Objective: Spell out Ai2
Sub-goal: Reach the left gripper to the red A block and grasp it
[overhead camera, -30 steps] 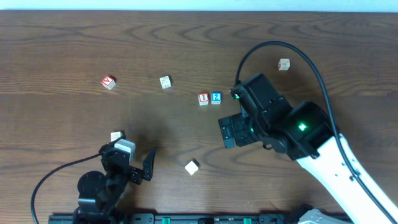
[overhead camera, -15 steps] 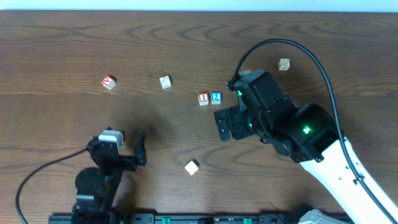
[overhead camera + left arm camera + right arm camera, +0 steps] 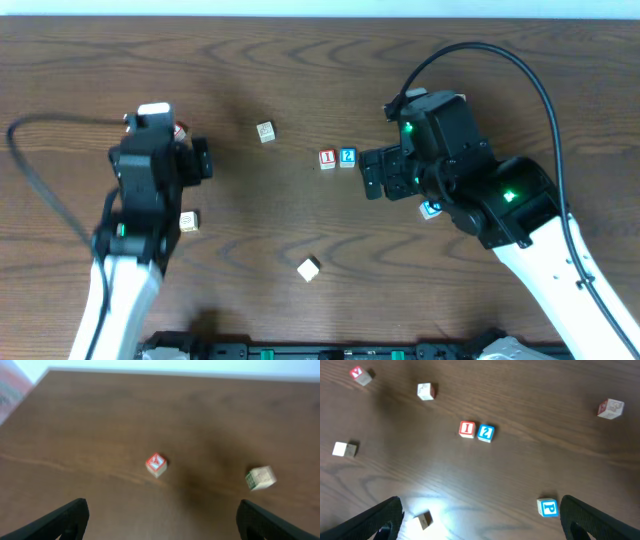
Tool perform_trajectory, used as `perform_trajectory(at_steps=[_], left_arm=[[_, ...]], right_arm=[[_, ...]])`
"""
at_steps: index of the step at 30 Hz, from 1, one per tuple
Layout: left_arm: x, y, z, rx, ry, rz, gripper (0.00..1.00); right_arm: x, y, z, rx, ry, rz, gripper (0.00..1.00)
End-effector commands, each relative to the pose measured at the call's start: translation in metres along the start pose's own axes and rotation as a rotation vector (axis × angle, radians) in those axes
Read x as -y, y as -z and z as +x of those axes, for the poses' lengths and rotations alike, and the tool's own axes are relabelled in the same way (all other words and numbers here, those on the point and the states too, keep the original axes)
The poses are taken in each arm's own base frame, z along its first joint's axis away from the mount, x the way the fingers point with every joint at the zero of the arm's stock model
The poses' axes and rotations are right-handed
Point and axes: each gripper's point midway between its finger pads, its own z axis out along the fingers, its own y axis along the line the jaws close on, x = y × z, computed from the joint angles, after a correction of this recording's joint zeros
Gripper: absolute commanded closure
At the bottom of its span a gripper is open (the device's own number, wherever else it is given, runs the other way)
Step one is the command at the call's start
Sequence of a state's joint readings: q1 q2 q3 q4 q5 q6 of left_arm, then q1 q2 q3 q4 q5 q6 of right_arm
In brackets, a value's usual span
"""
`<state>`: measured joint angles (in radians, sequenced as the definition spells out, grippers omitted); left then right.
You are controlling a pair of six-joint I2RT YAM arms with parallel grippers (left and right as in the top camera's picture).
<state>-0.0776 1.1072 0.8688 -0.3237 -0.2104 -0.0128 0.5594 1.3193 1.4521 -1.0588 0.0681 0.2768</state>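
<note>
My left gripper is to move next to the red "A" block, and there it will close on the opposite sides (image 3: pixel 180 132) (image 3: pixel 156 465) beside the block's letter.
A red "I" block (image 3: pixel 327 158) and a blue "2" block (image 3: pixel 347 157) sit side by side mid-table. They also show in the right wrist view, the "I" block (image 3: pixel 467 429) left of the "2" block (image 3: pixel 486 433). The red "A" block (image 3: pixel 156 464) lies ahead of my open, empty left gripper (image 3: pixel 162 527). In the overhead view this block (image 3: pixel 181 128) peeks out beside the left gripper (image 3: pixel 170 150). My right gripper (image 3: pixel 372 175) is open and empty, just right of the "2" block, and it also shows in the right wrist view (image 3: pixel 485 525).
A blue "P" block (image 3: pixel 548 508) lies by my right fingers and peeks out under the arm (image 3: pixel 431 209). Loose pale blocks lie at the back middle (image 3: pixel 265 131), the left (image 3: pixel 187 220) and the front middle (image 3: pixel 309 267). Another block (image 3: pixel 610 408) lies far right.
My left arm has swung from the front edge up to the far left, next to the red "A" block. My right gripper has shifted back and right, uncovering the "P" block.
</note>
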Motion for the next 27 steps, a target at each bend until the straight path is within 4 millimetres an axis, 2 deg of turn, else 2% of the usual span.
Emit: perform_trajectory(at_steps=[1,6,10,13,18,22,24,27], left_arm=[[-0.011,-0.022,-0.017,-0.056,-0.058,-0.052,0.05],[-0.013,-0.06,-0.025,-0.133,-0.245,0.069,0.05],[-0.031,-0.079,-0.03,-0.158,-0.206,0.117,0.05],[-0.034,-0.094,-0.03,-0.177,-0.233,0.182,0.05],[-0.031,-0.116,-0.015,-0.271,-0.426,0.234,0.05],[-0.019,-0.13,-0.002,-0.333,-0.445,0.322,0.05],[-0.011,-0.133,0.005,-0.352,-0.432,0.372,0.05],[-0.01,-0.134,0.009,-0.365,-0.419,0.38,0.05]], right_arm=[[0.007,0.004,-0.001,0.008,-0.005,0.019,0.01],[0.009,0.004,0.001,-0.003,-0.005,0.023,0.01],[0.009,0.004,0.001,-0.004,-0.005,0.023,0.01],[0.009,0.004,0.001,-0.001,-0.005,0.026,0.01],[0.011,0.004,-0.004,0.02,-0.006,0.041,0.01],[0.01,0.004,-0.008,0.035,-0.007,0.037,0.01],[0.01,0.004,-0.008,0.036,-0.008,0.036,0.01],[0.01,0.004,-0.007,0.033,-0.008,0.036,0.01]])
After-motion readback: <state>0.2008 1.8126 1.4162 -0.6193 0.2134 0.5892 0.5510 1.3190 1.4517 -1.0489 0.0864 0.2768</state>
